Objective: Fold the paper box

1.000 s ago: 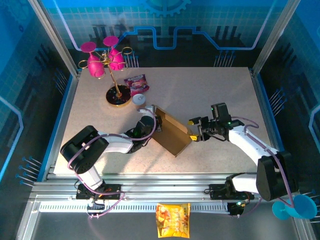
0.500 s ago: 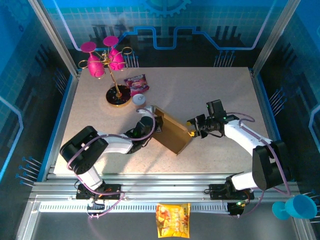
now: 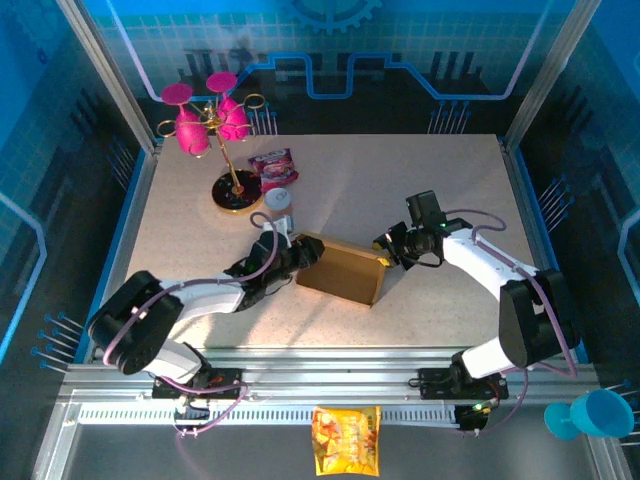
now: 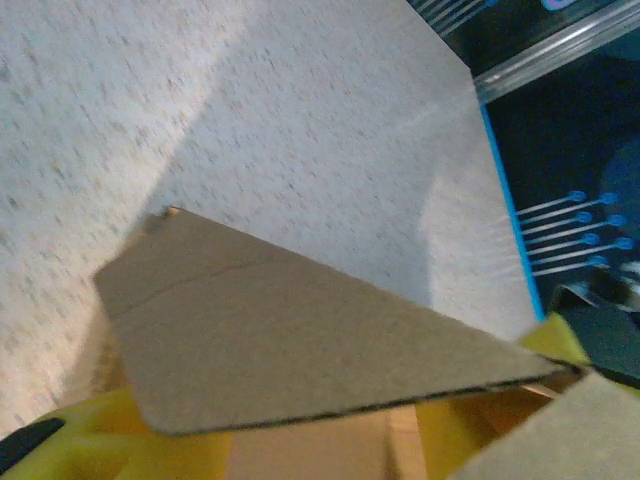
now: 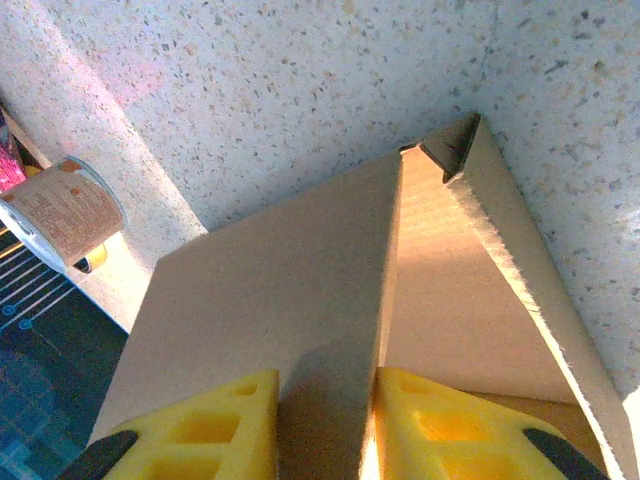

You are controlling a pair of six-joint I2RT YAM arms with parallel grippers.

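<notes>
I will back my left gripper clear and take the paper box's edge (image 3: 322,239) near the back corner, because a flap of the paper box slants across that open gripper's fingers.
The paper box (image 3: 340,272), brown cardboard, lies low across the middle of the table between both arms. My left gripper (image 3: 293,253) is at its left end. In the left wrist view a flap of the box (image 4: 300,330) crosses above the yellow fingers (image 4: 80,445), which stand wide apart: the gripper (image 4: 300,450) is open. My right gripper (image 3: 388,250) is at the box's right end. In the right wrist view its yellow fingers (image 5: 210,425) sit on either side of an upright wall of the box (image 5: 270,300), and the gripper (image 5: 327,420) is shut on that wall.
A gold stand with pink goblets (image 3: 215,120) and a pink snack packet (image 3: 273,165) sit at the back left. A small white tub (image 3: 278,200) stands just behind the box, also the tub (image 5: 60,215). A yellow bag (image 3: 345,440) lies below the front rail.
The left gripper has opened and drawn back to the left. The box has dropped from a steep tilt to lie flatter. The right gripper moved left onto the box's end and closed.
</notes>
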